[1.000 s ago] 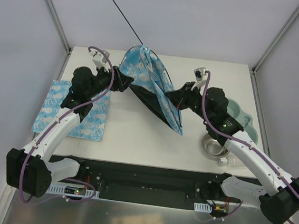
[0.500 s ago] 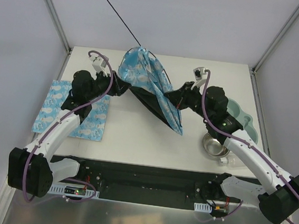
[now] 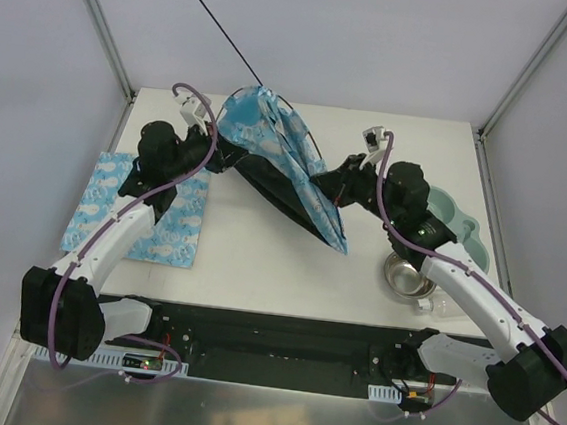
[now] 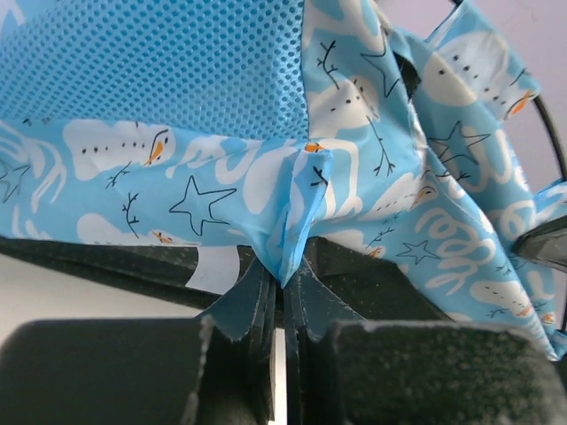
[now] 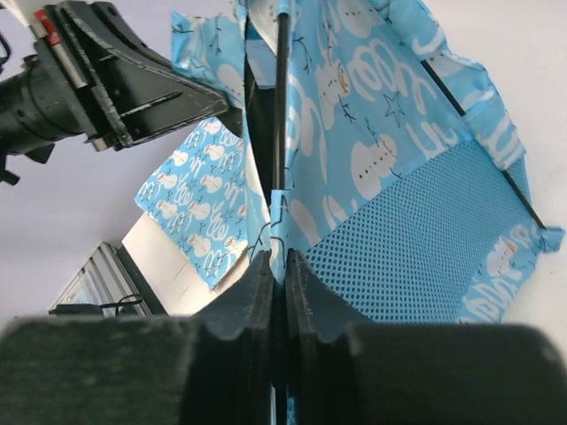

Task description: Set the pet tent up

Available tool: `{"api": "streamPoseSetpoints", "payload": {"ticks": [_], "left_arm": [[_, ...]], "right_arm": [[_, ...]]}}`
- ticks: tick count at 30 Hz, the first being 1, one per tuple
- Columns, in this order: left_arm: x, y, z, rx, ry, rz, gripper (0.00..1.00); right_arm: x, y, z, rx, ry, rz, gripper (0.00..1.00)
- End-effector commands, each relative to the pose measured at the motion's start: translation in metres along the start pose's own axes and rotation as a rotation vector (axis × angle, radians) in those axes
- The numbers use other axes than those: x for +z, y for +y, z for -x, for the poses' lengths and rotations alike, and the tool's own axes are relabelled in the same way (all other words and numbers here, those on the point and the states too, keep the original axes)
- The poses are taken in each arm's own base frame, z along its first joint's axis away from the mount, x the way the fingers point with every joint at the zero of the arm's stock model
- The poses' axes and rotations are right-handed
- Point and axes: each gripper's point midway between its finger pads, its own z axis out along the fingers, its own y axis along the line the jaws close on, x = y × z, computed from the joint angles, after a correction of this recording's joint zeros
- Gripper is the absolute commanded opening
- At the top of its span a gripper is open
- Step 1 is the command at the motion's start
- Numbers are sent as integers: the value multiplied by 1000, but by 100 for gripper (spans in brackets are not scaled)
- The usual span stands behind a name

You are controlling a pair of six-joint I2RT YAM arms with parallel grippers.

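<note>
A long black pole sticks out past the tent's back, beyond both grippers; next I set the tent down, then take that pole (image 3: 256, 77) with my right gripper.
The pet tent (image 3: 279, 157), blue snowman-print fabric with a dark inside, hangs half collapsed between my two arms above the middle of the table. My left gripper (image 3: 227, 157) is shut on a pinched fold of its fabric (image 4: 292, 212) at the left side. My right gripper (image 3: 319, 181) is shut on a fabric edge (image 5: 280, 221) at the right side, just below a thin black pole (image 5: 282, 106). A blue mesh panel (image 5: 416, 230) faces the right wrist camera. Another black pole (image 3: 216, 27) sticks up and back to the left.
A flat mat (image 3: 143, 209) of the same blue print lies at the left under my left arm. A steel bowl (image 3: 408, 275) and a teal dish (image 3: 453, 221) sit at the right beside my right arm. Walls enclose the back and sides.
My left gripper has shut on the tent's fabric and shifted slightly back. The tent's left side has shifted a little to the left and the long pole has leaned further left.
</note>
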Motion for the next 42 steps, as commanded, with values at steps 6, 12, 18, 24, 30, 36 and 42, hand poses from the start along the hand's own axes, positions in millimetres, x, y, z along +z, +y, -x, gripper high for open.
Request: {"api": "streamPoseSetpoints", "payload": {"ticks": [6,12,18,24,30,36,42], "left_arm": [[7,-10,44,67,-79,-2,0],[14,-11,27,131,-10,2,0],[19,-22,11,187,53,-20,0],[20,-24,-7,225,102,4,0],[22,-15,-38,209,172,41,0],[18,-5,-58,205,214,70,5],[-1,-3,-77,209,234,71,48]], "right_arm": [[4,-17,43,-101,-120,-103,71],[-21,-4,82,-188,-206,-139,85],[-34,30,108,-233,-252,-29,87],[-33,26,100,-159,-238,-43,86],[-40,24,54,36,-92,-34,58],[-51,-8,-2,144,56,-167,37],[-40,-56,-40,178,141,-355,35]]}}
